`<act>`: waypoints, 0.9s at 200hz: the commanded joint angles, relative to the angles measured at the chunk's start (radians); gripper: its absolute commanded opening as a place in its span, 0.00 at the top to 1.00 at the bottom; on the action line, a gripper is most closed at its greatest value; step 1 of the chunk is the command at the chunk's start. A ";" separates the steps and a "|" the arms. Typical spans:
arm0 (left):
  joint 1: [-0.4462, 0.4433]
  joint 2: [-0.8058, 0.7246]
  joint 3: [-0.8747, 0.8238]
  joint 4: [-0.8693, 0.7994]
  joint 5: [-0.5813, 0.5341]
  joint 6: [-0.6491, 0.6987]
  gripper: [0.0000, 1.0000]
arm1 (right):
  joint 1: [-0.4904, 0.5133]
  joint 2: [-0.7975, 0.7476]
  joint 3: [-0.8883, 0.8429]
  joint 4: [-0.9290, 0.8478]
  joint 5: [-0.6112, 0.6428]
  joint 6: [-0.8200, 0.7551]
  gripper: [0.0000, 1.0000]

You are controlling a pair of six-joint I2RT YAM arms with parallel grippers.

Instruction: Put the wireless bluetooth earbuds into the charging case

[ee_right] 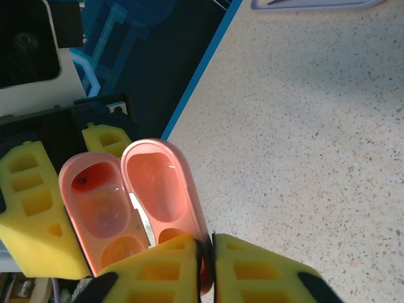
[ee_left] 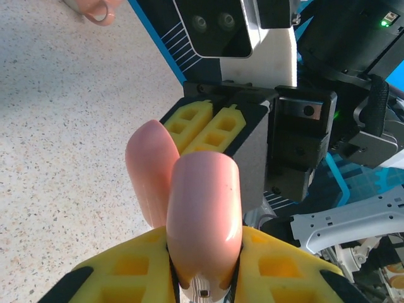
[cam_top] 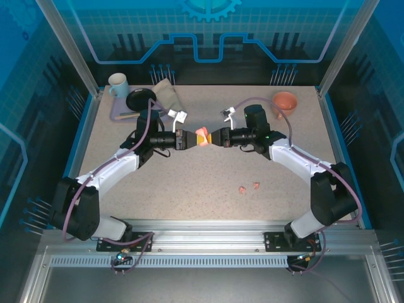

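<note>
I should open my left gripper, turn it and take hold again of the case's base (ee_left: 205,196) while my right gripper holds the case's lid, because the case's hollows face away from my left gripper's wrist.
A salmon-pink charging case (cam_top: 203,136) hangs open above the table's middle, between both grippers. My left gripper (cam_top: 189,139) is shut on its base (ee_left: 203,208); in the left wrist view the yellow pads (ee_left: 126,265) clamp it from both sides. My right gripper (ee_right: 208,247) is shut on the rim of the lid (ee_right: 161,186), beside the base (ee_right: 95,208) with its wells. Two salmon-pink earbuds (cam_top: 249,187) lie on the table, nearer the front and to the right of the case.
A pale mug (cam_top: 117,83), a black round object (cam_top: 140,98) on a purple tray (cam_top: 120,115) and a beige cloth (cam_top: 165,93) sit at the back left. A pink-orange cup (cam_top: 285,100) stands back right.
</note>
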 commanded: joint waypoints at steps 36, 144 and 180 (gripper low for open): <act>0.000 0.004 0.075 -0.094 0.022 0.063 0.45 | -0.009 -0.001 0.103 -0.146 0.016 -0.106 1.00; 0.086 0.279 0.657 -1.109 0.205 0.706 0.30 | -0.012 0.043 0.380 -0.723 0.239 -0.662 1.00; 0.085 0.401 0.768 -1.329 0.240 0.872 0.36 | 0.005 0.111 0.488 -0.871 0.273 -0.793 1.00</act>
